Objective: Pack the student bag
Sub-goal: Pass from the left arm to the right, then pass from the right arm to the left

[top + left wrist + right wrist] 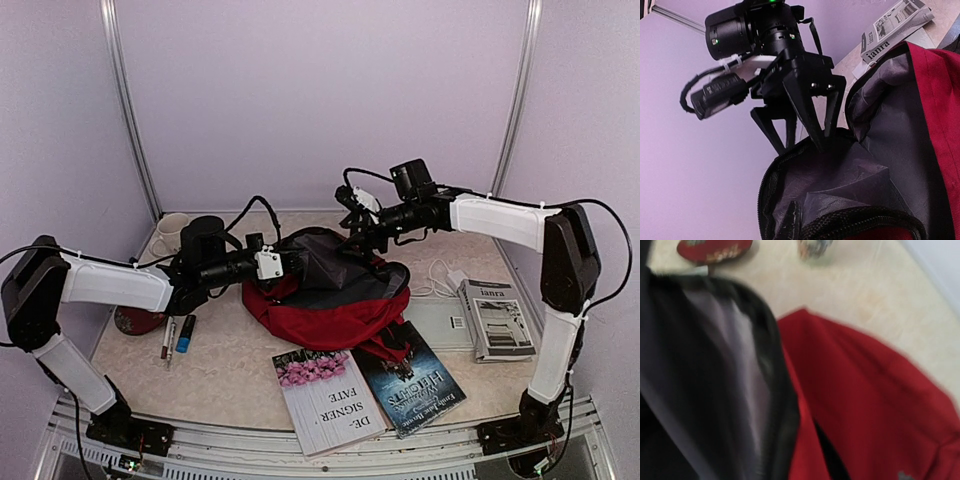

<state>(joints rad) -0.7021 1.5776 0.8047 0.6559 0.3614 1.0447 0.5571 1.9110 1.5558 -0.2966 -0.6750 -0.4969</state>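
Next, my left gripper takes the corner of the bag's far rim [771, 172], which my right gripper is propping up, so that my right gripper is freed for the books.
The student bag [335, 300], dark red with a grey lining, lies in the middle of the table with its zipped mouth held open. My left gripper [291, 263] is shut on the black zipper rim [860, 217] at the bag's left side; one of its fingers [790, 222] shows against the lining. My right gripper [353, 228] hangs open over the far edge of the mouth, its black fingers [812, 122] spread, one tip touching the rim. The right wrist view is blurred and shows red fabric [875, 405], grey lining and part of the table, not its own fingers.
Two books [325, 395] [410, 375] lie at the near edge. At the right are a striped booklet [497, 318], a pale notebook [435, 325] and a white cable [445, 278]. At the left are a cup [170, 232], a red tin [138, 320] and pens [168, 337].
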